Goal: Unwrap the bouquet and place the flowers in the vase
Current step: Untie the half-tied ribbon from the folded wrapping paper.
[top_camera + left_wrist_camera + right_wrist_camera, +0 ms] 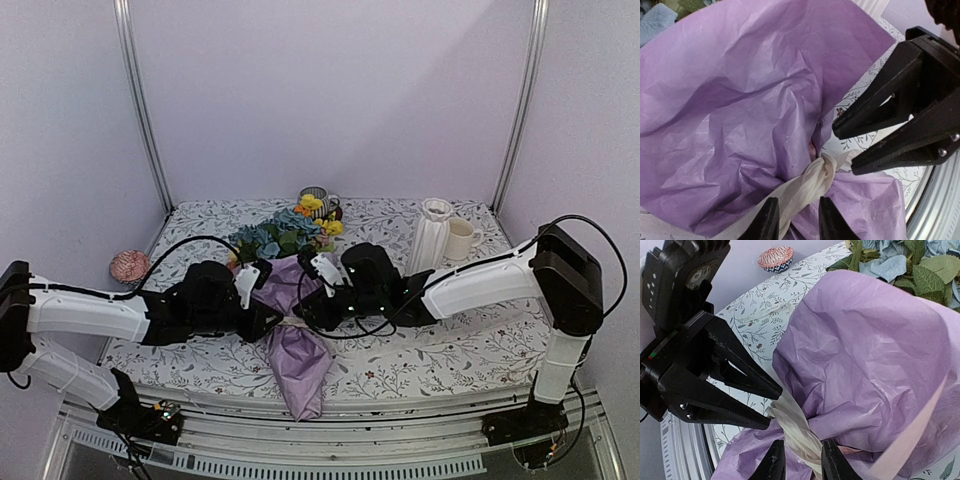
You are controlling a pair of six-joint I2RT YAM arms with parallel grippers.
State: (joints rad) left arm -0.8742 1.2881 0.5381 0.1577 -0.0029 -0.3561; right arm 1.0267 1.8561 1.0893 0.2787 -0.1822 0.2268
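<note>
My left gripper needs to pinch the cream piece of ribbon (801, 199) beside the knot while my right gripper pulls the knot's other side, because the ribbon's knot holds the lilac paper tight.
The bouquet (298, 360) lies across the middle of the table in crinkled lilac paper (740, 100), its flowers (285, 232) pointing to the back. A cream ribbon (810, 182) is knotted round its waist. My left gripper (797, 222) sits at the knot's left, open, its fingers astride a ribbon strand. My right gripper (804, 462) faces it from the right, also open, straddling the ribbon (797, 427). Each wrist view shows the other gripper's black fingers close by: the right gripper (845, 149) and the left gripper (774, 407). The white ribbed vase (432, 235) stands upright at the back right.
A cream mug (460, 238) stands beside the vase. A striped cup (317, 196) is at the back behind the flowers. A small pink bowl (129, 265) sits at the left edge. The table's metal front rail (330, 440) runs just past the paper's near end.
</note>
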